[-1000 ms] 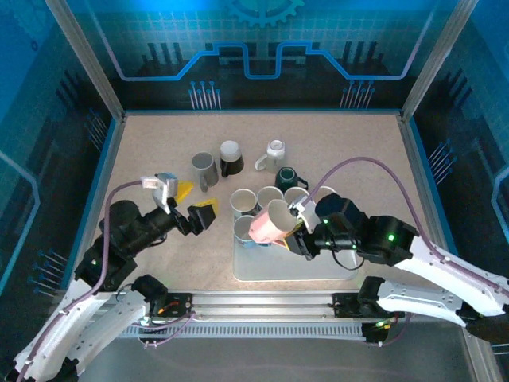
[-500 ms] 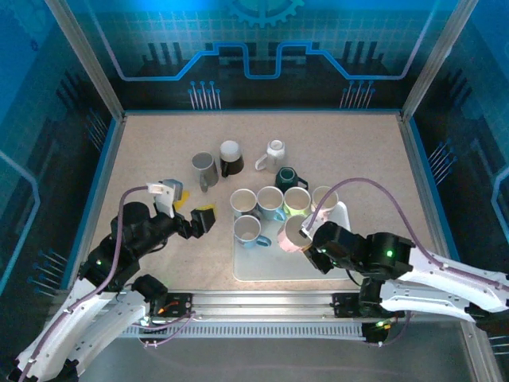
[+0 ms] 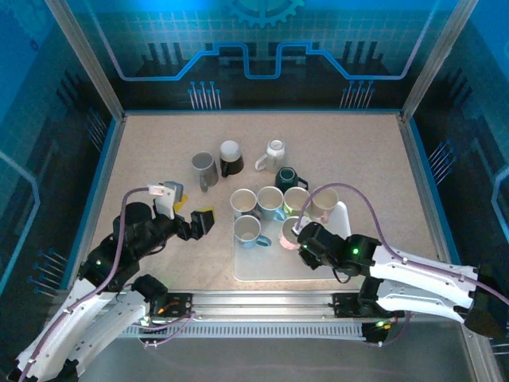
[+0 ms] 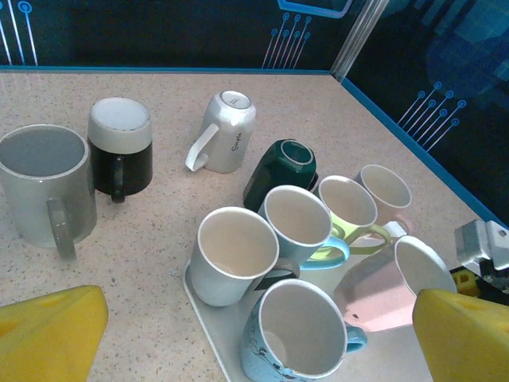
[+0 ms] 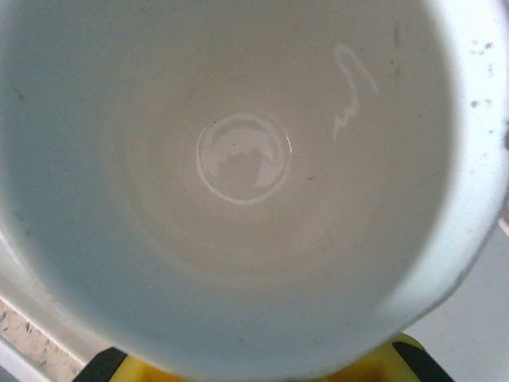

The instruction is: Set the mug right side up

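My right gripper should set the pink mug on the white tray (image 3: pixel 273 233), close against the nearest blue mug's handle.
The pink mug (image 3: pixel 289 233) leans tilted over the white tray (image 3: pixel 254 272), beside the blue mug; whether its base touches the tray I cannot tell. My right gripper (image 3: pixel 302 237) is shut on its handle. In the right wrist view I look straight into its pale inside (image 5: pixel 238 159), with yellow fingers (image 5: pixel 382 368) at the lower rim. The left wrist view has the pink mug (image 4: pixel 382 290) at right, mouth pointing up and right. My left gripper (image 3: pixel 193 213) hangs open left of the tray, nothing between its fingers (image 4: pixel 52 326).
Several upright mugs crowd the tray's far half, a blue one (image 4: pixel 306 334) nearest. On the table behind it stand a grey mug (image 3: pixel 204 167), a black mug with a white top (image 3: pixel 231 157), a tipped white mug (image 3: pixel 274 150) and a dark green mug upside down.
The right arm has come down and slightly right, lowering the pink mug from above the tray's front to a spot among the other mugs. The left arm drew back slightly, jaws still open.
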